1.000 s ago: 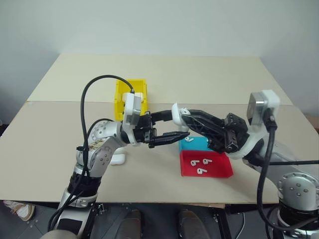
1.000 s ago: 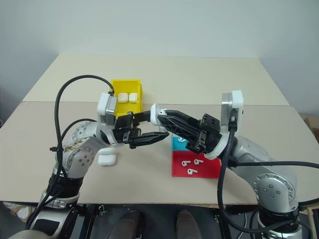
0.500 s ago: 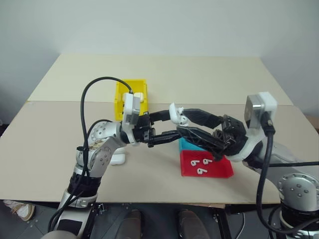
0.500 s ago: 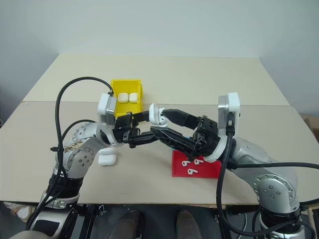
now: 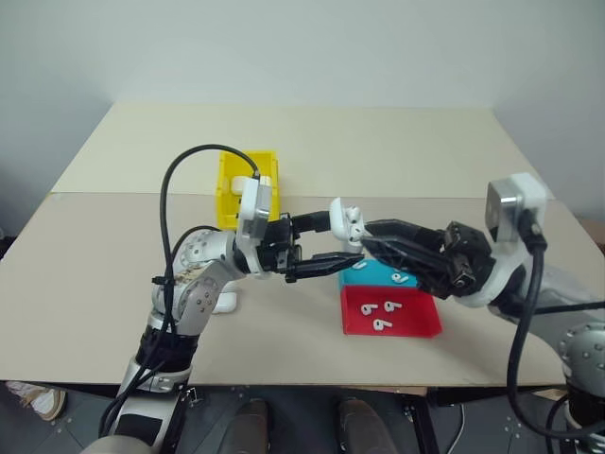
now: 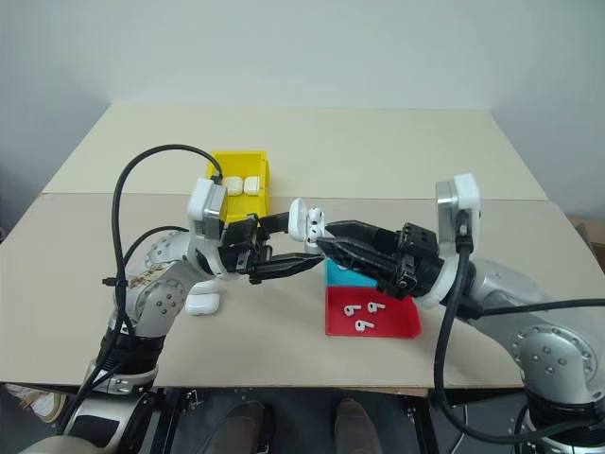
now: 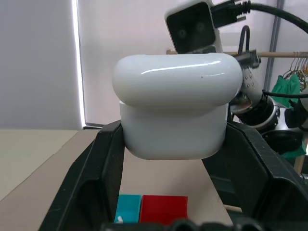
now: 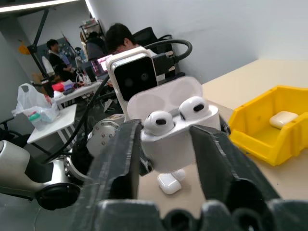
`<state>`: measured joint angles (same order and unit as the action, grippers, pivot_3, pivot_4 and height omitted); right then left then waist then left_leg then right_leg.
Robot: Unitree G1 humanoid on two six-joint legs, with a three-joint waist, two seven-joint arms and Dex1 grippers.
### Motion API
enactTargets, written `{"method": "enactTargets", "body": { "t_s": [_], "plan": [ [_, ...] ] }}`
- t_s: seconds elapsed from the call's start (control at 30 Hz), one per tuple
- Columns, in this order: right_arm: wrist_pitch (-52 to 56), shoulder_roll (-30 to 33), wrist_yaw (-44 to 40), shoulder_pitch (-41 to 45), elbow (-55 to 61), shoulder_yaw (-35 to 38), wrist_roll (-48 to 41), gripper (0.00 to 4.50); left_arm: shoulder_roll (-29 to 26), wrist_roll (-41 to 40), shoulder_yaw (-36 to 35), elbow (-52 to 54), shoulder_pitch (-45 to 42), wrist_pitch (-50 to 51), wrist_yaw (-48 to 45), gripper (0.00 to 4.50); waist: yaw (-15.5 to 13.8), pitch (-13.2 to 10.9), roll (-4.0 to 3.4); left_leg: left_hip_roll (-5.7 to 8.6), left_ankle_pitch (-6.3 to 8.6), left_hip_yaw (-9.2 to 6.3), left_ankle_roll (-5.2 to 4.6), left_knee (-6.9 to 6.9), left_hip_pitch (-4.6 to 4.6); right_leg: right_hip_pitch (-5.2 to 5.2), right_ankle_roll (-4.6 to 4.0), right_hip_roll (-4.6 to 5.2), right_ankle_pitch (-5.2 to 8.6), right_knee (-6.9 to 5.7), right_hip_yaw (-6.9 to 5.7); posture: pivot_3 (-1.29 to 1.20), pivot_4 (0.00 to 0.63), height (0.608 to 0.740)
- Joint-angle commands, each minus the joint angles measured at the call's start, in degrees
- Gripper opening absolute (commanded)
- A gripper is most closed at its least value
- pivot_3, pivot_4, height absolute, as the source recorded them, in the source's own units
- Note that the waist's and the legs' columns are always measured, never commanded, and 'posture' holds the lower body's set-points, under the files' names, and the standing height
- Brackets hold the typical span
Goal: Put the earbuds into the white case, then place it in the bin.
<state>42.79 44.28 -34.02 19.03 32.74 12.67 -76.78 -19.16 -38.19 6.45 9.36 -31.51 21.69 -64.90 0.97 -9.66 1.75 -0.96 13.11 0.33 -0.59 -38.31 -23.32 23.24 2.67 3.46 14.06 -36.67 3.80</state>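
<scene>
I need to use my left gripper to set the white case free in the near half of the yellow bin [image 5: 258, 206], before the other cases.
My left gripper [image 5: 342, 238] is shut on the white case [image 5: 343, 219] and holds it in the air over the middle of the table. Its lid is flipped open. Two earbuds [image 8: 159, 122] sit in its sockets, stems down. My right gripper [image 5: 367, 236] points at the case from the right, its tips just beside it. Its fingers [image 8: 127, 144] stand a little apart and hold nothing. More earbuds [image 5: 378, 312] lie loose in the red tray. The yellow bin [image 6: 236, 156] stands behind my left arm with two white cases [image 6: 241, 186] inside.
The red tray [image 5: 416, 323] lies below my right gripper, with a small blue tray [image 5: 373, 276] holding earbuds just behind it. Another white case [image 5: 224, 303] rests on the table by my left elbow. People sit at desks far behind in the right wrist view.
My right gripper spread wide beside the case half a second ago, then narrowed and drew back slightly to the right. My left gripper moved the case slightly to the right.
</scene>
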Motion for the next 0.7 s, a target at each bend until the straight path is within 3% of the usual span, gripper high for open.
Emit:
{"method": "enactTargets", "body": {
  "t_s": [0.03,0.1,0.43,0.57,0.7],
  "plan": [
    [1.02,3.70,-2.34,4.68,-1.74,1.08,2.00,0.57,-0.42,2.26,1.10,-1.21,-1.80,-1.86,-1.62,2.76,-0.11,0.00,0.00,0.00,0.00,0.00,0.00,0.00,-0.01,0.00,0.00,0.00,0.00,0.02,-0.02,0.00,0.150,0.740],
    [2.75,6.44,-3.63,8.67,-3.27,-0.73,4.01,0.02,-0.70,4.43,2.13,-2.43,-2.24,-2.75,-1.85,2.76,-0.15,0.00,0.00,0.00,0.00,0.02,0.00,0.00,-0.03,0.02,0.00,0.00,0.00,0.03,-0.01,0.00,0.150,0.740],
    [18.37,11.84,-11.93,36.95,-6.69,-22.18,17.25,0.02,1.56,10.59,4.87,-5.53,-4.65,-5.16,0.24,2.76,-0.10,0.00,-0.02,-0.04,0.00,0.04,0.00,0.02,-0.27,0.37,-0.02,0.05,0.00,-0.03,0.03,0.00,0.150,0.740],
    [18.93,12.92,-15.27,38.95,-6.27,-27.02,24.28,0.02,2.32,10.61,4.31,-4.98,-4.47,-5.29,0.84,2.76,-0.37,0.00,-0.03,-0.01,0.00,0.00,-0.01,-0.20,-0.97,1.05,-0.01,0.06,-0.03,-0.18,0.01,0.00,0.150,0.740],
    [19.04,14.56,-17.51,37.00,-8.84,-23.65,26.31,0.02,2.17,9.74,2.80,-3.62,-3.21,-5.85,2.19,2.76,-0.62,0.00,-0.02,0.00,0.04,-0.06,-0.07,-0.46,-1.12,1.05,0.03,0.12,-0.06,-0.19,-0.09,0.00,0.150,0.740]
  ]
}}
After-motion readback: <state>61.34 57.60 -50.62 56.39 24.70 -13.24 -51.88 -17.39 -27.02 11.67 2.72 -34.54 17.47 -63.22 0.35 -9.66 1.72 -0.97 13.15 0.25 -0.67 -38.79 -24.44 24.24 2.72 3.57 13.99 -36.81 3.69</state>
